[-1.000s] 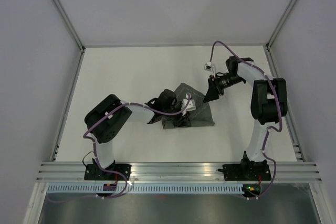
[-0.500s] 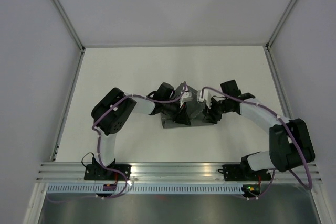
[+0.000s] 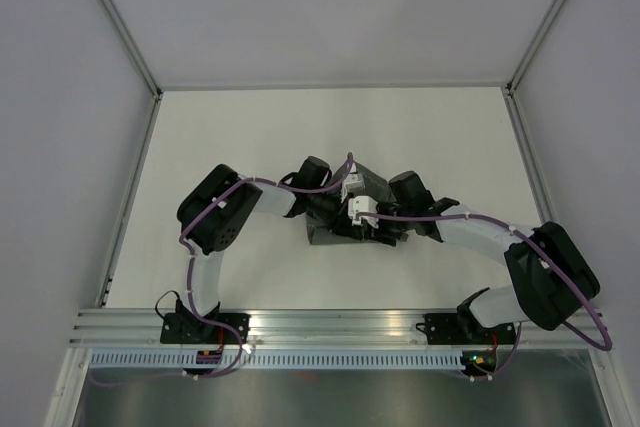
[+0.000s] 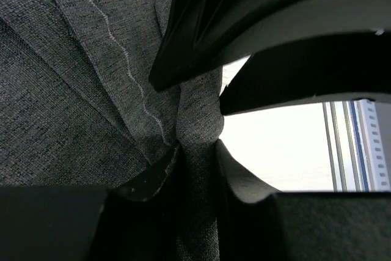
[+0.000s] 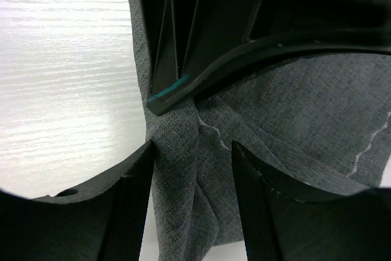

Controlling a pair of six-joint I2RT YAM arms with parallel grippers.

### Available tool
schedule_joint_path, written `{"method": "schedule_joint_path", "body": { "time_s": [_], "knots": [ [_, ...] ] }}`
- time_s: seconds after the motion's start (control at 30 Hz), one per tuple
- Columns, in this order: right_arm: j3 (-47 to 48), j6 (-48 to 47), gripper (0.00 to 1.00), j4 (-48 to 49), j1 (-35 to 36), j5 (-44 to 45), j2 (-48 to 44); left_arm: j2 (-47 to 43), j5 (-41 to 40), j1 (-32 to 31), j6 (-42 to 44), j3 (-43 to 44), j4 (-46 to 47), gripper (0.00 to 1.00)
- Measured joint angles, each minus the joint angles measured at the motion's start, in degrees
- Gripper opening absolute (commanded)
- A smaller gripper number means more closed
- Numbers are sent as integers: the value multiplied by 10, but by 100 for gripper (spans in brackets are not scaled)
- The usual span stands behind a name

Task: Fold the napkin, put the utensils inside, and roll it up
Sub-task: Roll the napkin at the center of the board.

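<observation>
Both my grippers are at the middle of the napkin's fold, and the fold (image 5: 181, 221) already lies between my right gripper's open fingers, so my right gripper should close on it right here, beside my left gripper.
The dark grey napkin (image 3: 374, 185) lies bunched at mid-table, mostly covered by both wrists. My left gripper (image 3: 345, 217) is shut on a raised ridge of the cloth; in the left wrist view the jaws (image 4: 197, 151) pinch that fold, with the stitched hem line running up the napkin (image 4: 73, 90). My right gripper (image 3: 385, 232) faces it from the right. In the right wrist view it (image 5: 191, 151) stands open, one finger on each side of the same thick fold of napkin (image 5: 293, 120). The utensils are hidden.
The white table (image 3: 250, 137) is walled by white panels at the back and sides. An aluminium rail (image 3: 330, 325) runs along the near edge by the arm bases. The two grippers sit nearly fingertip to fingertip over the cloth.
The right arm swung down from the back right onto the napkin and its jaws spread wider. The left gripper kept its pinch and shifted slightly toward the back.
</observation>
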Motion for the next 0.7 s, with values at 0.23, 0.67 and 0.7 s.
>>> {"method": "schedule_joint_path", "body": {
  "time_s": [0.23, 0.67, 0.7],
  "knots": [
    [7, -11, 59, -6, 11, 5, 44, 3, 4, 2, 0, 3, -5, 2],
    [60, -28, 21, -86, 7, -12, 88, 9, 13, 6, 0, 10, -12, 7],
    [69, -28, 19, -95, 2, -19, 96, 9, 13, 6, -1, 9, -10, 14]
  ]
}}
